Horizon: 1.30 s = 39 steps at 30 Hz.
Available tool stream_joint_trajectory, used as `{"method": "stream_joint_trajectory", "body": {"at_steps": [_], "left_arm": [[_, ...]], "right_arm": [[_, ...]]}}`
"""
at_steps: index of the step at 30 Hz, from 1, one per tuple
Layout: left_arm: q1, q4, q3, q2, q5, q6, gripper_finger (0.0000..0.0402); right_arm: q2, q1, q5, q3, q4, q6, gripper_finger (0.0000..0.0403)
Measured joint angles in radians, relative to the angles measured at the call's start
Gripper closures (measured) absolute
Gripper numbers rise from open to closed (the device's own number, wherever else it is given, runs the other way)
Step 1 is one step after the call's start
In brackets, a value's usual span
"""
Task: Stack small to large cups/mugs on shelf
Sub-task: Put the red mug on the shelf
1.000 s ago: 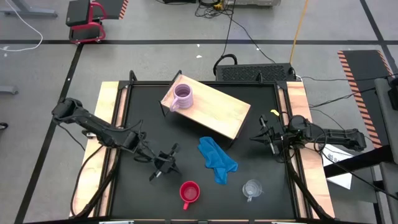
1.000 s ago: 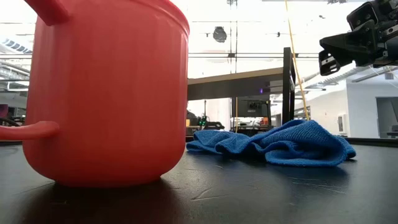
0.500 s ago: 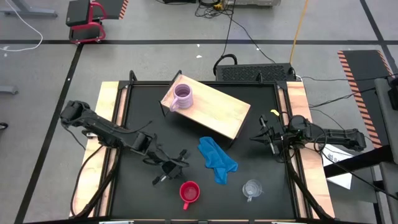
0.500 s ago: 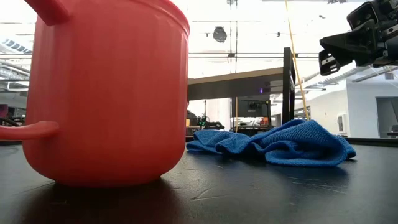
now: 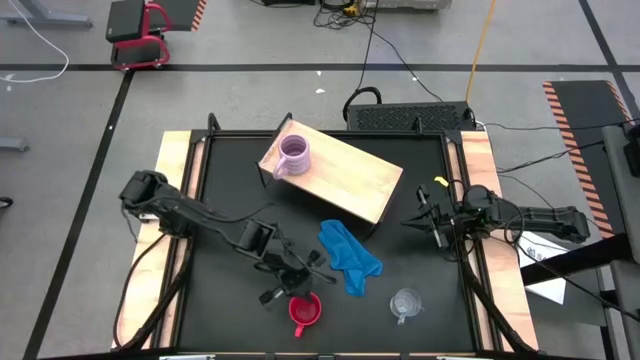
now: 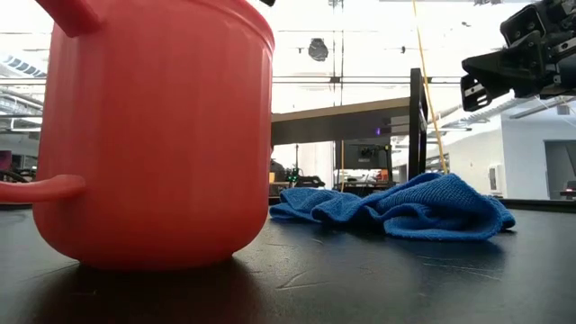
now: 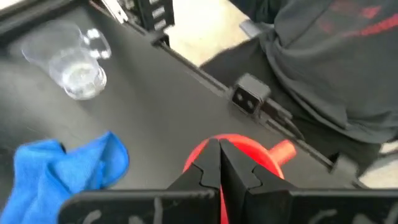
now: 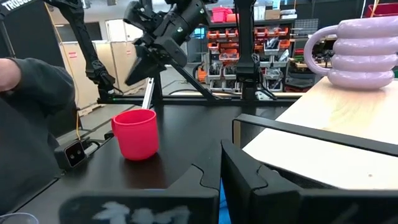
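Note:
The fingers of my left gripper are shut and empty above the opening of the red mug, so they should open and pinch the mug's rim (image 7: 189, 163) across from its handle.
The red mug (image 5: 304, 312) stands upright on the black tabletop near its near edge, and it fills the left of the low view (image 6: 153, 135). My left gripper (image 5: 297, 280) is shut. It hovers just above and to the far-left of the red mug, and the right wrist view shows its tips (image 8: 132, 81) clear of the rim. The pale lilac mug (image 5: 294, 155) stands on the far-left corner of the wooden shelf (image 5: 345, 180). The clear cup (image 5: 405, 303) stands at the near right. My right gripper (image 5: 425, 220) is shut and waits by the table's right edge.
A crumpled blue cloth (image 5: 349, 257) lies between the shelf and the two near cups, right of my left gripper. A person in a grey top (image 7: 336, 68) stands beyond the table's near edge. Wooden side rails (image 5: 176, 200) run along the table's left and right edges.
My left gripper has travelled toward the table's right and near edges, closing in on the red mug, with its fingers still shut. The mugs, the cloth and my right arm have kept still.

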Motion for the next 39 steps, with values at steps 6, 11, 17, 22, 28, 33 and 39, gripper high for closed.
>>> {"method": "stream_joint_trajectory", "body": {"at_steps": [6, 11, 17, 22, 28, 33, 39], "left_arm": [[-0.024, -0.061, 0.013, 0.018, -0.005, 0.024, 0.0401], [-0.047, -0.114, 0.012, 0.039, -0.068, 0.116, 0.0401], [-0.048, -0.113, 0.012, 0.050, -0.143, 0.144, 0.0401], [-0.033, -0.106, 0.012, 0.050, -0.144, 0.099, 0.0399], [-0.024, -0.107, 0.012, 0.050, -0.166, 0.036, 0.0376], [-0.023, -0.158, 0.035, 0.050, -0.198, -0.044, 0.0344], [-0.025, -0.255, 0.121, 0.049, -0.193, -0.128, 0.0305]], "right_arm": [[0.005, 0.000, 0.000, 0.000, 0.002, 0.000, 0.0403], [0.006, 0.000, 0.000, 0.000, 0.001, 0.000, 0.0403], [0.006, 0.000, 0.000, 0.000, 0.001, 0.001, 0.0403], [0.006, 0.000, 0.000, 0.000, 0.001, 0.008, 0.0403], [0.006, 0.000, 0.000, 0.000, 0.000, 0.005, 0.0403], [0.006, 0.000, 0.000, 0.000, 0.001, 0.002, 0.0403], [0.006, 0.000, 0.000, 0.000, 0.000, 0.001, 0.0403]]}}
